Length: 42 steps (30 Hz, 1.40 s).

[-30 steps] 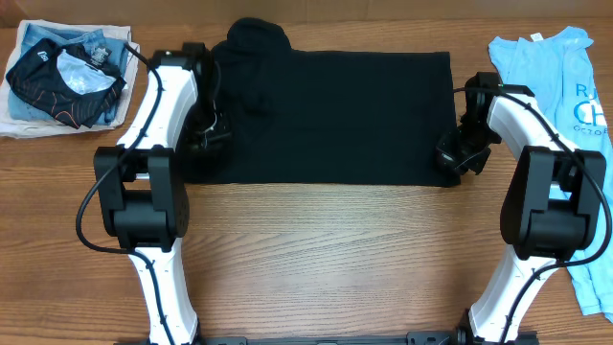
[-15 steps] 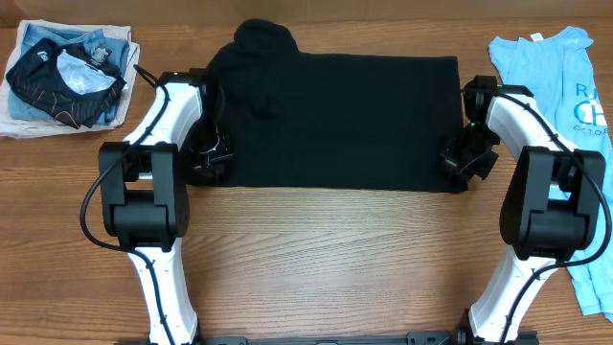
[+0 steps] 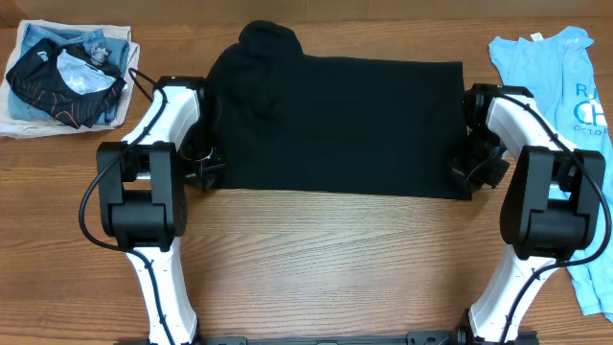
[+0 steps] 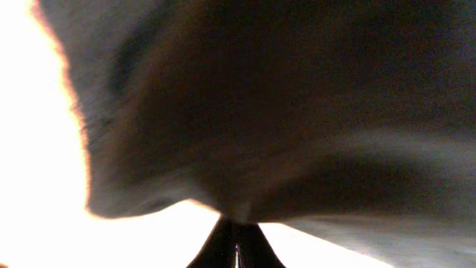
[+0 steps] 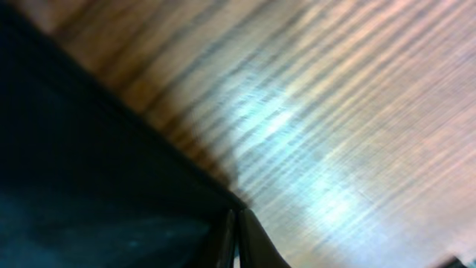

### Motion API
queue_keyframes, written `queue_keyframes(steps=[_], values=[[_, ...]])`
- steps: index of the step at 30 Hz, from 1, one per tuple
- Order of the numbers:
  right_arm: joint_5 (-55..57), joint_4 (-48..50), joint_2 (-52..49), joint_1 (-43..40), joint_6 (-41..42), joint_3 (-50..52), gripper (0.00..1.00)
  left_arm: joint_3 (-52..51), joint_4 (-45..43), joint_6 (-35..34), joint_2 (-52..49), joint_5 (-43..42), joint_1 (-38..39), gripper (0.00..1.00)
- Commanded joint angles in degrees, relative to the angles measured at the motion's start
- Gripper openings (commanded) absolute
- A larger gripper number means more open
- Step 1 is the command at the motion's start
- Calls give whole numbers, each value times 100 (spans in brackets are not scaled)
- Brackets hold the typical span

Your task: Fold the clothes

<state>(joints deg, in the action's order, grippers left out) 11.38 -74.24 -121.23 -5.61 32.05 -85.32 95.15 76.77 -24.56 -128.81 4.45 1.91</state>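
I will grip cloth farther in with my left gripper (image 3: 235, 139) and pull the T-shirt nearer, because it holds only the T-shirt's near corner and the black T-shirt's bunched sleeve lies far away.
The black T-shirt (image 3: 335, 120) lies spread as a wide rectangle across the far middle of the table, with a bunched sleeve at its far left corner. My left gripper (image 3: 206, 172) is shut on the shirt's near left corner; in the left wrist view the closed fingers (image 4: 236, 242) pinch dark cloth (image 4: 282, 104). My right gripper (image 3: 469, 177) is shut on the near right corner; in the right wrist view the closed fingers (image 5: 236, 238) hold the black edge (image 5: 89, 171) just above the wood.
A light blue printed T-shirt (image 3: 565, 105) lies along the right edge. A pile with a smaller black garment with orange lines (image 3: 62, 81) sits at the far left corner. Bare wooden tabletop (image 3: 335, 259) lies in front of the shirt.
Both grippers have pulled the shirt's near edge toward the front of the table. The shirt has spread wider and shifted slightly right.
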Motion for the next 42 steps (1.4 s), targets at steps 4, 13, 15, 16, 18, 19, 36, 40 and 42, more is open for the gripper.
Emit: queue_keyframes(steps=[4,13,15,16,18,19,36,40,42], values=[[254,-245,680,-26,98,-590,47,199,144,-400,282,509,-4,4],[-1379,109,914,-20,-946,-1226,82,861,-566,109,1305,-280,308,28],[-1720,238,894,-15,-1025,-1213,64,861,-820,208,1340,-466,367,29],[-1799,258,890,-15,-1023,-1202,49,859,-885,208,1320,-496,391,29],[-1799,267,887,-15,-1021,-1143,29,857,-942,212,1207,-516,431,33],[-1812,260,887,-15,-1014,-1088,22,857,-946,212,1132,-518,444,34],[-2549,2120,887,-13,-911,1270,4,850,-1244,678,-354,-684,439,16],[-2498,2404,887,-15,-632,1665,4,846,-1202,675,-426,-682,439,16],[-2496,2468,887,-15,-625,1788,4,846,-1139,654,-452,-682,439,16]])
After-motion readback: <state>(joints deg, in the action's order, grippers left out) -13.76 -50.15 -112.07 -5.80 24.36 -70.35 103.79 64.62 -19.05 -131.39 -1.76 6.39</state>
